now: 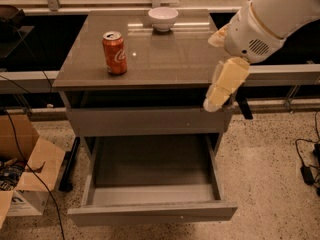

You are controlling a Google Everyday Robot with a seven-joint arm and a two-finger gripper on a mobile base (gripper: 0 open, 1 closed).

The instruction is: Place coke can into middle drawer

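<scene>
I should grip the middle of the coke can's body (115,54), below its silver top, to lift it toward the drawer.
The coke can (115,52), red-orange with a white script logo and a silver top, stands upright on the left part of the grey cabinet top (170,59). The middle drawer (150,211) is pulled out below, a wide shallow grey tray with nothing in it. My gripper (211,74) hangs from the white arm at the cabinet's right front corner, above the drawer's right side and well to the right of the can. It is open and holds nothing. One cream finger (226,84) points down and left.
A white bowl (163,18) sits at the back of the cabinet top. A flat grey drawer front (150,121) is shut above the open drawer. A cardboard box (25,174) stands on the floor at left. Cables (305,159) lie on the floor at right.
</scene>
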